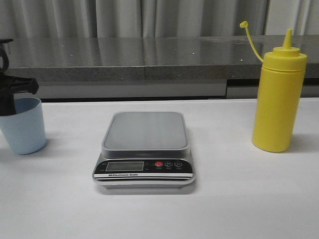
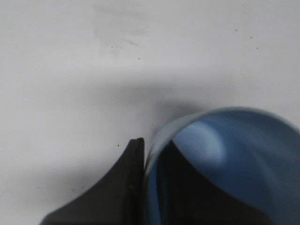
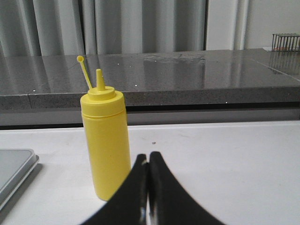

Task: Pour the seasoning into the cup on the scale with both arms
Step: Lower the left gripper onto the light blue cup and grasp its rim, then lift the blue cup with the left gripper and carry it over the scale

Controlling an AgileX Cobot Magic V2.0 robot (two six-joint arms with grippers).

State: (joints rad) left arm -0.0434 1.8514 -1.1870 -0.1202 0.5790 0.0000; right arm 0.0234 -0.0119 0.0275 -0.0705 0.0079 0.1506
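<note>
Next, my left gripper lets go of the pale blue cup on the middle of the grey scale's empty platform (image 1: 144,127).
The pale blue cup (image 1: 24,127) stands on the white table at the far left, apart from the scale. My left gripper (image 1: 8,104) comes down on its rim. In the left wrist view one finger (image 2: 126,187) lies outside the cup (image 2: 243,145) wall and the other inside, so the left gripper (image 2: 150,159) is shut on the wall. The grey scale (image 1: 144,132) sits in the middle with nothing on its platform. To the right stands the yellow seasoning bottle (image 1: 278,94), upright, its cap hanging off on the tether. My right gripper (image 3: 148,159) is shut and holds nothing, a short way from the bottle (image 3: 105,136).
A grey stone ledge (image 1: 149,55) runs along the back of the table, with curtains behind it. A corner of the scale platform (image 3: 14,168) shows in the right wrist view. A small wire rack (image 3: 286,41) stands on the ledge far off.
</note>
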